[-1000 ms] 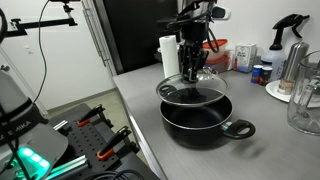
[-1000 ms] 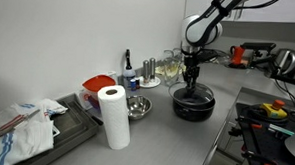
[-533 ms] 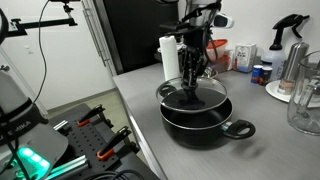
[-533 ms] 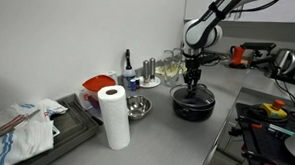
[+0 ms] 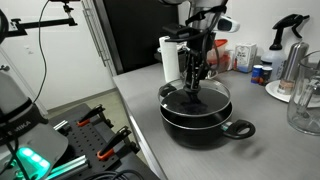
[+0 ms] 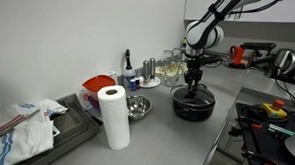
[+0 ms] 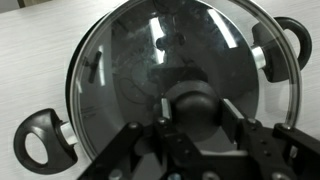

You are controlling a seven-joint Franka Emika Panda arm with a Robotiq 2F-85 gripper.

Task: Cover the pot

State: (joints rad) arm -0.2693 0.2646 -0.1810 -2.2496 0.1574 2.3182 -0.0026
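Next, I release the glass lid from my gripper so that it lies flat on the rim of the black pot (image 5: 203,106) (image 7: 165,93), centred between the pot's loop handles.
The black pot (image 5: 205,122) with loop handles stands near the counter's front edge; it also shows in the other exterior view (image 6: 193,107). A glass lid (image 5: 196,96) with a black knob (image 7: 193,103) is held just above its rim, and the wrist view shows the lid (image 7: 140,60) over the pot between both handles (image 7: 42,140). My gripper (image 5: 193,82) points straight down over the pot's centre, its fingers (image 7: 193,112) closed on either side of the knob. It also shows in the other exterior view (image 6: 194,83).
A paper towel roll (image 6: 112,116) and a shiny steel bowl (image 6: 137,108) stand on the counter beside the pot. Bottles, glasses (image 6: 168,65) and a red container sit by the wall. A glass jug (image 5: 305,100) and a spray bottle (image 5: 275,40) stand beyond the pot.
My gripper has lowered the lid from above the pot to just over its rim. The pot has not moved.
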